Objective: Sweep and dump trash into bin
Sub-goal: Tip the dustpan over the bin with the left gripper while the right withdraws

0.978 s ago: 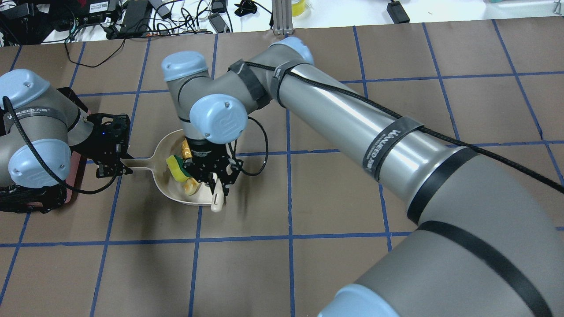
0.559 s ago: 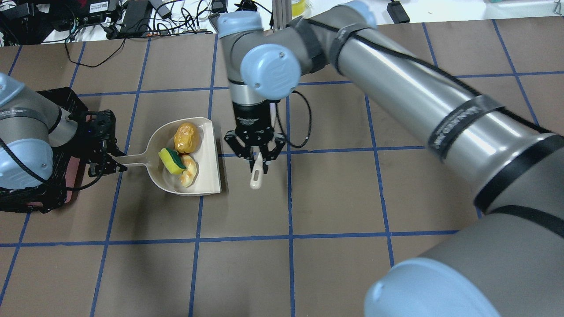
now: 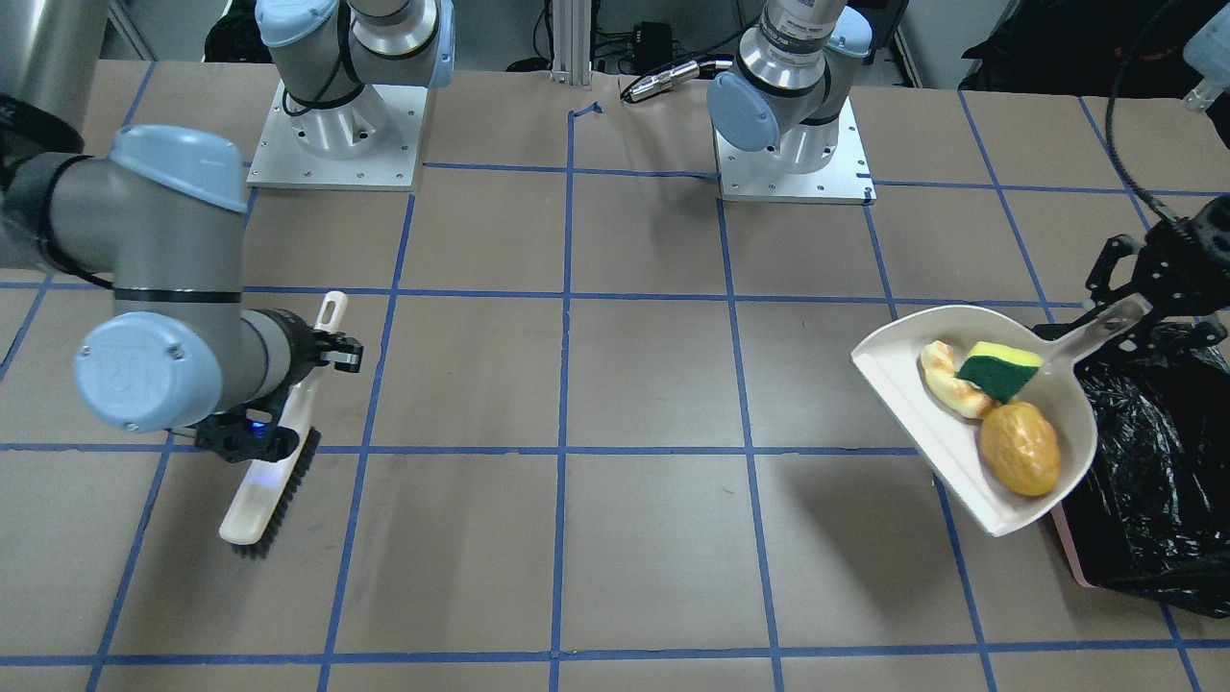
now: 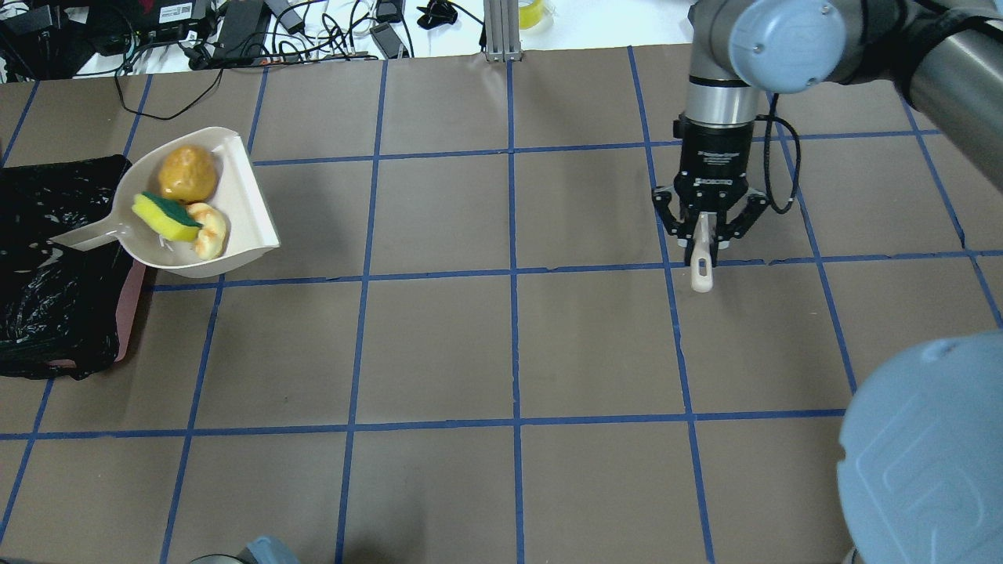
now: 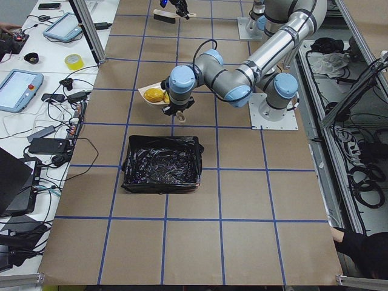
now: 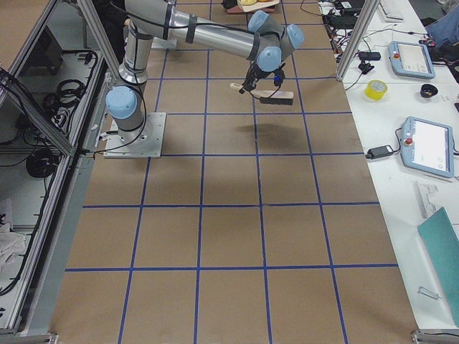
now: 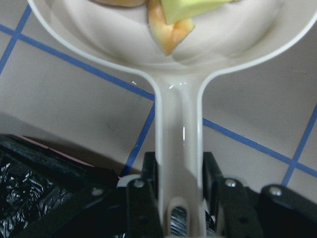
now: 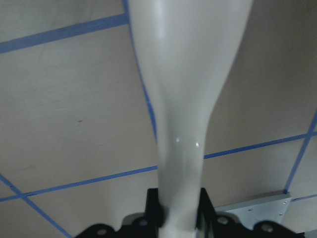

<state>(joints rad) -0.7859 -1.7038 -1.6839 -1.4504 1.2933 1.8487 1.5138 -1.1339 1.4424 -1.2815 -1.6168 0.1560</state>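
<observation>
I need to use my right gripper to set the cream brush, now held far from the pan, down over the blue tape crossing (image 3: pixel 143 490) under my right arm.
My left gripper (image 3: pixel 1139 288) is shut on the handle of the cream dustpan (image 3: pixel 889 370) and holds it tilted in the air beside the bin (image 3: pixel 1153 461), a pink box lined with a black bag. In the pan lie the trash items: a golden roll (image 3: pixel 1020 449), a tan pastry piece (image 3: pixel 947 380) and a yellow-green sponge (image 3: pixel 999 370). The overhead view shows the pan (image 4: pixel 247 215), roll (image 4: pixel 188 174), sponge (image 4: pixel 166 217), pastry (image 4: pixel 210 231) and bin (image 4: pixel 55 298). My right gripper (image 4: pixel 703 235) is shut on the cream brush (image 3: pixel 274 471), far from the pan.
Cables and electronics (image 4: pixel 235 31) and a metal post (image 4: pixel 501 31) line the far table edge. The two arm bases (image 3: pixel 336 125) (image 3: pixel 793 144) stand on the robot's side. Blue tape lines grid the brown table (image 4: pixel 509 345).
My right gripper carried the brush out of the dustpan and far to the right. My left gripper lifted the loaded dustpan and moved it left and back, up to the bin.
</observation>
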